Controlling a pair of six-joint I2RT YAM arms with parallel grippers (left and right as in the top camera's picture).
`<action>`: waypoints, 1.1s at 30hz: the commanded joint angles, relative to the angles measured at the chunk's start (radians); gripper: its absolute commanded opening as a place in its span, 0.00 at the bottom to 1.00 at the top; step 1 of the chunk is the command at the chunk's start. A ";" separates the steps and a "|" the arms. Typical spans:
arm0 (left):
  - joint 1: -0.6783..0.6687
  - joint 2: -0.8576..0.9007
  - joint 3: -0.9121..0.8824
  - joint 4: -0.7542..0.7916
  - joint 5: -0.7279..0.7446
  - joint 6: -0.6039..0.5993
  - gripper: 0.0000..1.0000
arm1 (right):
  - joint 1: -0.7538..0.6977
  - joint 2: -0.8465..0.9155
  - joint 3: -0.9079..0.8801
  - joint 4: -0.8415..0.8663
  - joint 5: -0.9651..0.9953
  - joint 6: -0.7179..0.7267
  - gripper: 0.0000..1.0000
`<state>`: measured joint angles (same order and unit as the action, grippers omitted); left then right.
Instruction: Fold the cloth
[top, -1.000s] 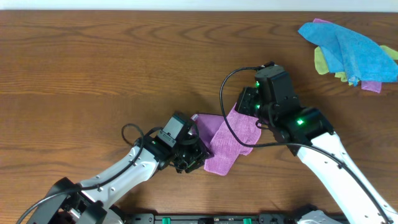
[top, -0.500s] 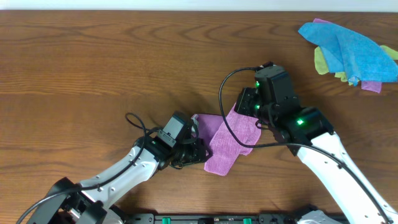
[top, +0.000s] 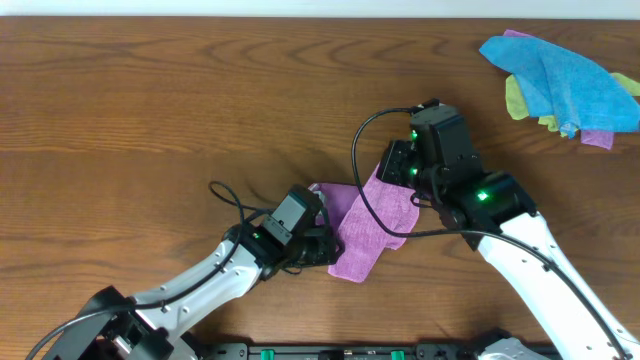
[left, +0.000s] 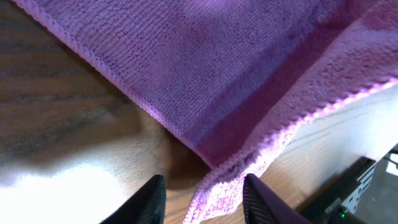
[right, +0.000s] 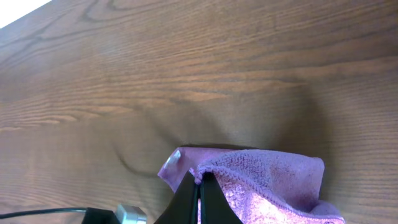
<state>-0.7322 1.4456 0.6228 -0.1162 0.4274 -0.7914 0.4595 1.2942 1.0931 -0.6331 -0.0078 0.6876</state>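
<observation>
The lilac cloth lies bunched over itself, so next my left gripper pinches the cloth's edge (left: 219, 182) between its fingers and lifts with my right gripper to spread it before folding.
The lilac cloth (top: 362, 228) lies bunched and partly folded on the wooden table between the two arms. My right gripper (right: 199, 182) is shut on a corner edge of the cloth (right: 267, 177) and holds it lifted; in the overhead view it (top: 398, 172) sits at the cloth's upper right. My left gripper (left: 202, 199) is open, its fingers on either side of a cloth corner (left: 224, 93) resting on the table; in the overhead view it (top: 318, 245) is at the cloth's left edge.
A pile of bright blue, yellow-green and lilac cloths (top: 560, 85) lies at the table's far right corner. The table's front edge and a black rail (top: 330, 350) run along the bottom. Black cables loop near both wrists.
My left arm has shifted right, toward the cloth's left edge. The right arm and the cloth have hardly moved.
</observation>
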 joint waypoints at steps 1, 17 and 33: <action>-0.008 0.006 -0.006 0.001 -0.051 -0.024 0.34 | 0.000 0.000 0.013 0.006 0.000 -0.014 0.01; -0.040 0.006 -0.006 0.001 -0.056 -0.055 0.11 | 0.000 0.000 0.013 0.006 0.000 -0.006 0.01; -0.093 0.006 -0.006 -0.008 -0.094 -0.054 0.06 | 0.000 0.000 0.013 0.006 -0.001 -0.004 0.01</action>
<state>-0.8230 1.4456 0.6228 -0.1223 0.3580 -0.8490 0.4595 1.2942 1.0931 -0.6300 -0.0082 0.6880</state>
